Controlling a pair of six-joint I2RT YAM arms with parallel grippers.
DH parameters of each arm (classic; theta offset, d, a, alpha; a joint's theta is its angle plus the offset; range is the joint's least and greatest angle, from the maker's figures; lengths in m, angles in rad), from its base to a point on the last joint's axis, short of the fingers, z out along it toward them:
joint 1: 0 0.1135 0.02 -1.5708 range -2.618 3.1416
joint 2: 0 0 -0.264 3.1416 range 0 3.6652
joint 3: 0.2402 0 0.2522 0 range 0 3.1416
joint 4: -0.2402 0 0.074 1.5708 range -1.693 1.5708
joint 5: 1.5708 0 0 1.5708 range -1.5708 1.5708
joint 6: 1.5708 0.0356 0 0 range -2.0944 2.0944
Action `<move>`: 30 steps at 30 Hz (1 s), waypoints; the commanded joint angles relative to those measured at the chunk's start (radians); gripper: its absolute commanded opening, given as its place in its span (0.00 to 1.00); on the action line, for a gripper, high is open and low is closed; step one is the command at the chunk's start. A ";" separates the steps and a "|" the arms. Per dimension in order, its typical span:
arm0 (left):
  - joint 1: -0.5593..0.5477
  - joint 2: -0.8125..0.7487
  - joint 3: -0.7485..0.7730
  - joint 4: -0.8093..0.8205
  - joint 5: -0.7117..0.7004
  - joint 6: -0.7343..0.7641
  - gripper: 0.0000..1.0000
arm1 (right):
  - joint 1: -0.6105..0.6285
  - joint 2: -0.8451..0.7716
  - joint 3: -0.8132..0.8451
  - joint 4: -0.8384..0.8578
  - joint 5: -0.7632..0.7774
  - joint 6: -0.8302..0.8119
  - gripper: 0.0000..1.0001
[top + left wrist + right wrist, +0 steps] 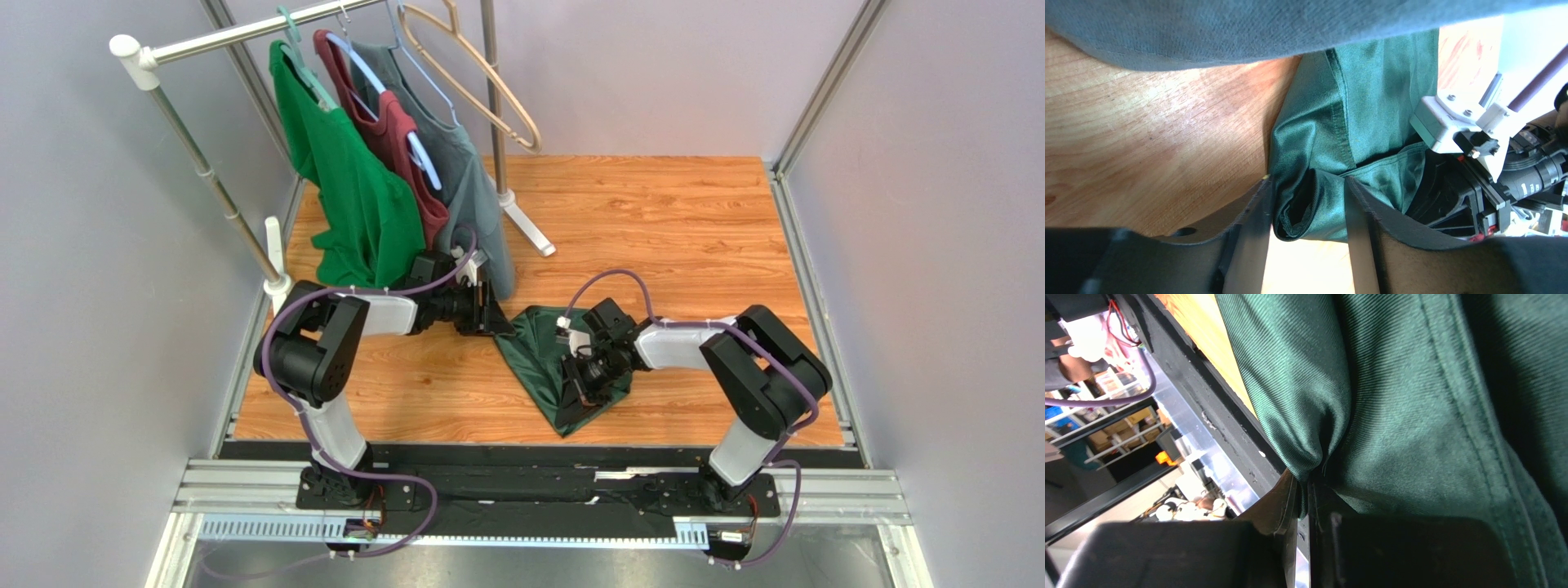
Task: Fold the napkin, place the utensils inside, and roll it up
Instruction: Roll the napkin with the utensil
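The napkin is held by just a thin pinch in my right gripper's fingertips, so next my right gripper opens and takes the thick folded edge (1300, 413) deeper before rolling.
The dark green napkin (548, 355) lies bunched in a long wedge on the wooden table between both arms. My left gripper (494, 316) is at its far left corner. In the left wrist view the gripper (1308, 180) has its jaws partly apart, closed round a thick, loosely rolled end of the napkin (1315, 202) that touches both fingers. My right gripper (577, 382) is at the napkin's front tip. In the right wrist view the gripper (1308, 481) is shut on a thin pinch of the napkin (1389, 416). The utensils are hidden.
A clothes rack stands at the back left with a bright green shirt (350, 184), a maroon shirt (399, 141), a grey-green shirt (472, 196) and an empty wooden hanger (491, 74). The grey-green shirt (1260, 24) hangs just above my left gripper. The black front rail (528, 453) runs near the napkin's tip.
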 commanded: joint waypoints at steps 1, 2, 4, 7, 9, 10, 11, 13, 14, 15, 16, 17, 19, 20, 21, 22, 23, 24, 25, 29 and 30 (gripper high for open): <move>-0.010 0.017 -0.005 -0.003 0.017 0.013 0.49 | -0.024 0.062 0.018 -0.020 0.143 -0.100 0.00; -0.019 0.021 -0.005 0.000 0.022 0.012 0.46 | -0.030 0.066 0.026 -0.032 0.143 -0.114 0.00; -0.030 0.028 -0.003 0.005 0.023 0.007 0.28 | -0.033 0.074 0.047 -0.045 0.157 -0.129 0.00; -0.033 0.025 -0.005 -0.007 0.008 0.004 0.07 | -0.038 0.065 0.072 -0.071 0.166 -0.148 0.02; -0.033 0.015 -0.002 -0.030 -0.004 0.015 0.00 | -0.039 0.048 0.096 -0.094 0.189 -0.157 0.08; -0.035 0.008 0.000 -0.042 -0.015 0.018 0.00 | -0.038 0.027 0.105 -0.132 0.200 -0.161 0.12; -0.033 0.002 0.009 -0.055 -0.021 0.022 0.00 | -0.039 0.013 0.116 -0.152 0.224 -0.172 0.23; -0.033 -0.005 0.026 -0.114 -0.039 0.041 0.00 | -0.038 -0.023 0.145 -0.213 0.247 -0.180 0.34; -0.033 -0.006 0.041 -0.134 -0.047 0.051 0.00 | -0.038 -0.056 0.156 -0.236 0.270 -0.183 0.45; -0.033 -0.008 0.047 -0.160 -0.050 0.056 0.00 | -0.036 -0.078 0.186 -0.259 0.284 -0.187 0.50; -0.033 -0.006 0.053 -0.174 -0.055 0.062 0.00 | -0.035 -0.099 0.200 -0.300 0.298 -0.186 0.54; -0.033 -0.009 0.063 -0.181 -0.058 0.071 0.00 | -0.032 -0.142 0.213 -0.315 0.324 -0.184 0.57; -0.033 -0.005 0.070 -0.209 -0.052 0.081 0.00 | -0.016 -0.174 0.263 -0.353 0.359 -0.174 0.60; -0.033 -0.003 0.078 -0.216 -0.052 0.087 0.00 | -0.006 -0.190 0.285 -0.362 0.405 -0.174 0.63; -0.033 -0.002 0.081 -0.222 -0.049 0.088 0.00 | 0.008 -0.211 0.300 -0.373 0.437 -0.171 0.64; -0.033 0.003 0.084 -0.225 -0.047 0.090 0.00 | 0.048 -0.219 0.328 -0.370 0.477 -0.174 0.64; -0.033 0.003 0.087 -0.227 -0.047 0.090 0.00 | 0.072 -0.224 0.336 -0.364 0.555 -0.181 0.65; -0.033 0.005 0.087 -0.227 -0.046 0.090 0.00 | 0.101 -0.213 0.345 -0.352 0.613 -0.183 0.65; -0.033 0.008 0.089 -0.227 -0.046 0.088 0.00 | 0.159 -0.204 0.352 -0.344 0.670 -0.183 0.65; -0.033 0.006 0.096 -0.234 -0.047 0.090 0.00 | 0.286 -0.120 0.383 -0.310 0.876 -0.181 0.65; -0.033 0.006 0.098 -0.236 -0.047 0.090 0.00 | 0.303 -0.103 0.382 -0.304 0.902 -0.175 0.65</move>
